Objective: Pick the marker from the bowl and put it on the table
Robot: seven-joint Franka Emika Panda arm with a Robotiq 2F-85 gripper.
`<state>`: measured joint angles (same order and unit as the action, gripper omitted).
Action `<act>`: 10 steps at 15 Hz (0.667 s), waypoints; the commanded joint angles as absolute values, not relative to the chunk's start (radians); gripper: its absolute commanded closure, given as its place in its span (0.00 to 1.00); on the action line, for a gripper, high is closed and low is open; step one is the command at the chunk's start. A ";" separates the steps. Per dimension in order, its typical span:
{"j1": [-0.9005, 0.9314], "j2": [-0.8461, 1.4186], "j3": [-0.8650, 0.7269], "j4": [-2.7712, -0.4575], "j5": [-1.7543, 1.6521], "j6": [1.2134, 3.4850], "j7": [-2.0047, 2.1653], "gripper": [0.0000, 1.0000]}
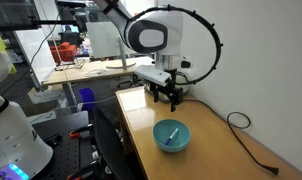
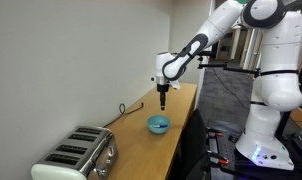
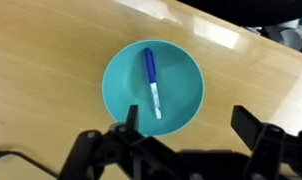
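My gripper is to move down into the teal-blue bowl next and grip the marker's white body (image 1: 175,131) (image 3: 156,102), so that its blue cap end stays free.
The teal-blue bowl (image 3: 152,88) sits on the light-brown wooden table (image 3: 51,70). The marker (image 3: 152,84), white with a blue cap end, lies inside the bowl. My gripper (image 3: 186,122) hangs open and empty above the bowl, its two dark fingers wide apart, one over the bowl's near rim. In both exterior views the gripper (image 1: 168,97) (image 2: 163,103) is well above the table and the bowl (image 1: 172,135) (image 2: 158,125). The marker shows faintly in the bowl in an exterior view (image 1: 173,136).
A black cable (image 1: 246,135) runs along the table by the wall. A silver toaster (image 2: 76,157) stands at the table's near end in an exterior view. A cluttered paler desk (image 1: 91,65) lies further back. The wall (image 2: 71,60) borders the table.
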<state>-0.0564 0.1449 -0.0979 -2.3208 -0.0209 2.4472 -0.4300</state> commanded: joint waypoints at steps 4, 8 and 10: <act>-0.104 0.318 -0.046 -2.267 -0.017 2.578 -0.473 0.00; -0.125 0.427 -0.023 -2.219 -0.042 2.624 -0.457 0.00; -0.143 0.476 -0.006 -2.184 -0.041 2.636 -0.468 0.00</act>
